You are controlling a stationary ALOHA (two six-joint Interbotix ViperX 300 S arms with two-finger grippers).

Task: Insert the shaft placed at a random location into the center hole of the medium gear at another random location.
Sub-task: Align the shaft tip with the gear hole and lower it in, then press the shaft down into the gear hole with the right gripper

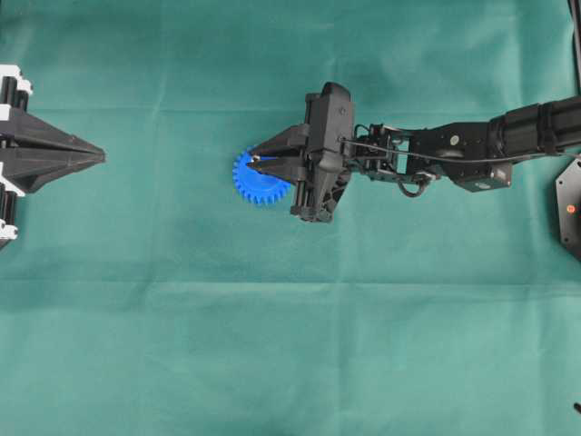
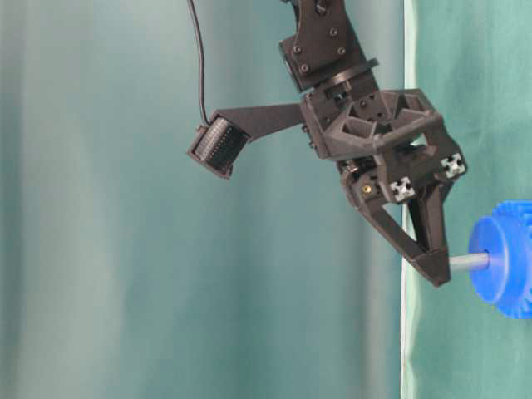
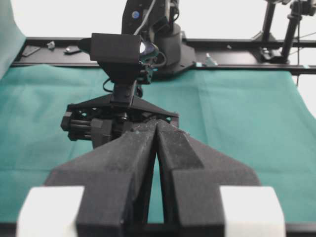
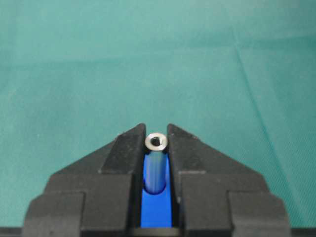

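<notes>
Next, I release the silver shaft from my right gripper upright in the blue medium gear's center [image 1: 261,169] [image 4: 155,190], straight below its fingertips.
The blue medium gear [image 1: 250,183] lies flat on the green cloth near the middle. The silver shaft [image 2: 470,262] stands in the gear's hub [image 2: 490,262], so the center hole is hidden by it. My right gripper [image 1: 257,164] is shut on the shaft's top end directly over the gear. In the right wrist view the shaft [image 4: 156,142] sits between the fingertips, with blue gear [image 4: 157,212] below. My left gripper [image 1: 100,159] is shut and empty at the far left, well away from the gear. It also shows in the left wrist view [image 3: 157,123].
Green cloth [image 1: 290,345] covers the table. A black mount with a red light [image 1: 569,209] sits at the right edge. A black frame rail [image 3: 237,44] runs along the far side behind the right arm's base.
</notes>
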